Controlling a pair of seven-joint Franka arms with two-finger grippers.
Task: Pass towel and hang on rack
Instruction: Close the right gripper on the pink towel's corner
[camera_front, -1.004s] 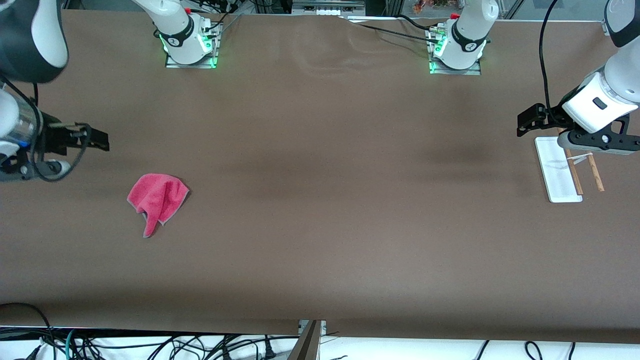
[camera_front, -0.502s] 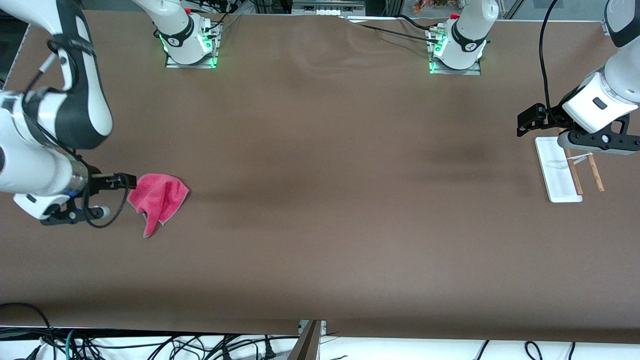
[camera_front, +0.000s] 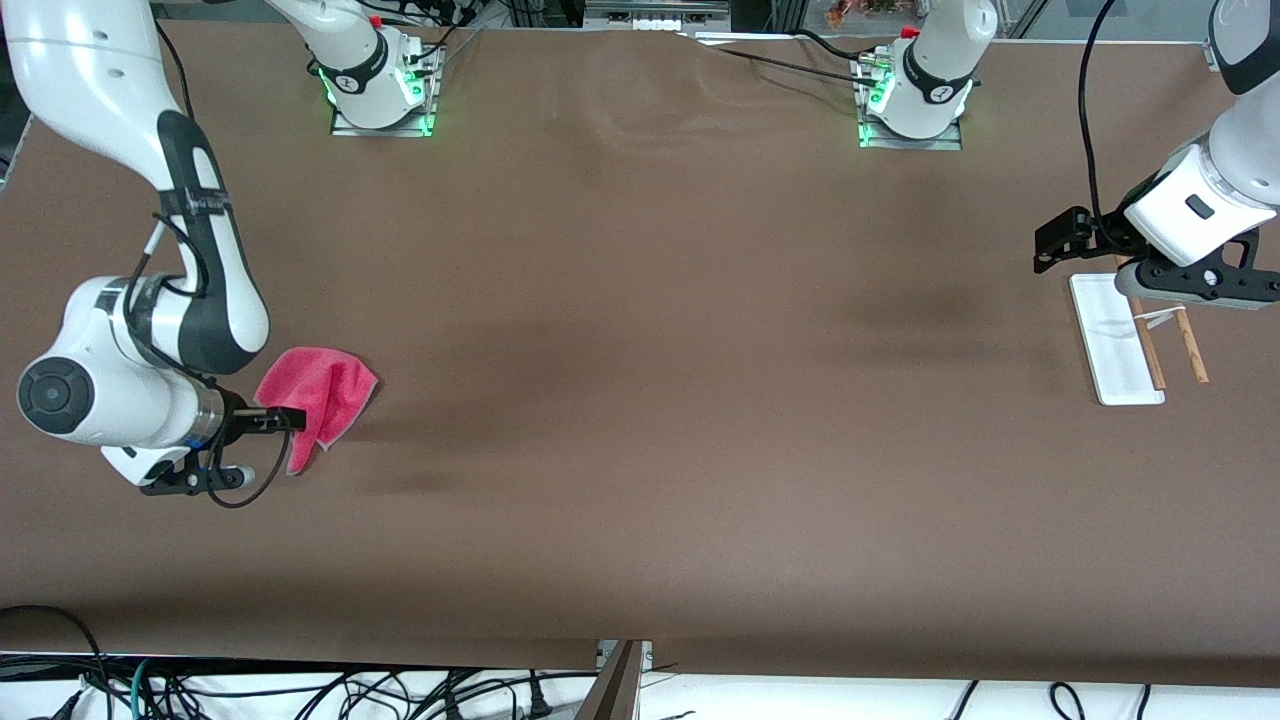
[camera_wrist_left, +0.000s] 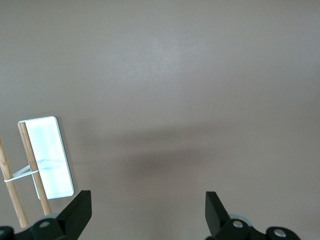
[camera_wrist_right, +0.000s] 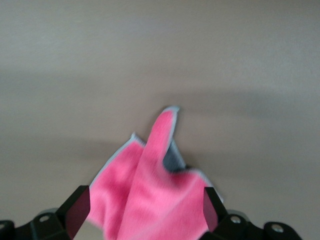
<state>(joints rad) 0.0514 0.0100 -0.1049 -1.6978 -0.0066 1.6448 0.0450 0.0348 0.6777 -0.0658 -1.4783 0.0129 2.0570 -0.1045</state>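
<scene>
Next, the robot's right gripper needs to close on the pink-red towel's narrow pointed corner (camera_front: 294, 469) (camera_wrist_right: 168, 120), the one that sticks out toward the near edge of the table.
The pink-red towel (camera_front: 325, 392) lies crumpled on the brown table near the right arm's end; its grey edging and underside show in the right wrist view (camera_wrist_right: 150, 190). My right gripper (camera_front: 290, 417) is open, over the towel's near edge, with the cloth still below its fingers (camera_wrist_right: 75, 210). The rack (camera_front: 1120, 345), a white flat base with two thin wooden rods, stands at the left arm's end; it also shows in the left wrist view (camera_wrist_left: 50, 155). My left gripper (camera_front: 1050, 245) is open and empty, hanging beside the rack, and waits.
The two arm bases (camera_front: 380, 90) stand along the table edge farthest from the front camera. Cables (camera_front: 300, 690) hang below the near table edge. Bare brown table (camera_front: 650, 400) lies between towel and rack.
My right arm has swung from above the table down toward the front camera, bringing its open gripper onto the towel's near edge. The towel, rack and left arm have not moved.
</scene>
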